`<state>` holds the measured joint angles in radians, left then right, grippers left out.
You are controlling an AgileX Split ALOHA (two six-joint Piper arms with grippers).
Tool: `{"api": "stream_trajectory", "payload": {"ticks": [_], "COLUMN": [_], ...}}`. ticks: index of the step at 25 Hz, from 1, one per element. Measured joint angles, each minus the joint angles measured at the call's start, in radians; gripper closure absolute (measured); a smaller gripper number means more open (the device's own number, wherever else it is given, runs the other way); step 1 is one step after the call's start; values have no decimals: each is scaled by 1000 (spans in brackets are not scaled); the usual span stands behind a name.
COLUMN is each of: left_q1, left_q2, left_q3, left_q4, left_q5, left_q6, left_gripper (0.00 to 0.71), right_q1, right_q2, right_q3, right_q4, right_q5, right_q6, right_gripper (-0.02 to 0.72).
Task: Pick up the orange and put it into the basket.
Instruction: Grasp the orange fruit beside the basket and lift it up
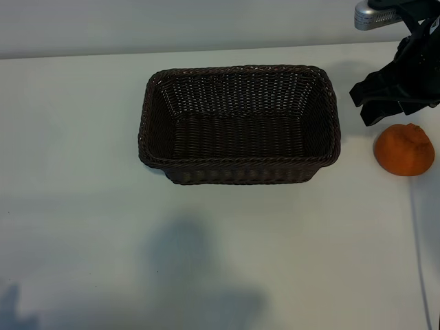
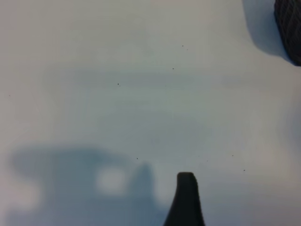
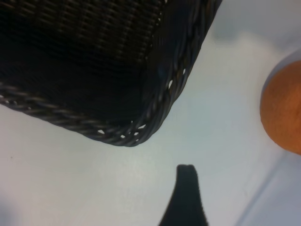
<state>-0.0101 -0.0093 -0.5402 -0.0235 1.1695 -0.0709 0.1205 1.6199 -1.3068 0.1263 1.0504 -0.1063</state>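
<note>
The robot's right gripper should next go to the top of the orange [image 1: 408, 139] beside the basket and close there.
The orange [image 1: 404, 150] lies on the white table to the right of the basket [image 1: 240, 163], a short gap away. The dark brown woven basket stands in the middle with nothing in it. My right gripper [image 1: 362, 106] hangs open just behind and to the left of the orange, between it and the basket's right end, holding nothing. The right wrist view shows one dark finger [image 3: 187, 197] over bare table, a basket corner [image 3: 155, 106] and the orange's edge [image 3: 284, 108]. Of my left gripper only one finger [image 2: 186, 200] shows, over bare table, with a bit of the basket [image 2: 289, 28] far off.
A thin shadow line [image 1: 419, 254] runs along the table's right side in front of the orange. A silver part of the right arm [image 1: 375, 15] sits at the back right. Arm shadows fall on the front of the table [image 1: 192, 275].
</note>
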Motion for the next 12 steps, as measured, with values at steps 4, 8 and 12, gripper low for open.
{"api": "stream_trajectory", "payload": {"ticks": [4, 8, 12], "left_q1": [0, 0, 0], "left_q2": [0, 0, 0], "left_q3": [0, 0, 0], "left_q4": [0, 2, 17], "left_q5": [0, 0, 0], "left_q6": [-6, -4, 59], "left_gripper": [116, 116, 116], "right_q1": [0, 0, 0], "right_q2": [0, 0, 0], "right_q3": [0, 0, 0], "right_q4": [0, 0, 0], "right_q5": [2, 11, 9], "right_q6": [0, -1, -1], "right_gripper": [143, 143, 143]}}
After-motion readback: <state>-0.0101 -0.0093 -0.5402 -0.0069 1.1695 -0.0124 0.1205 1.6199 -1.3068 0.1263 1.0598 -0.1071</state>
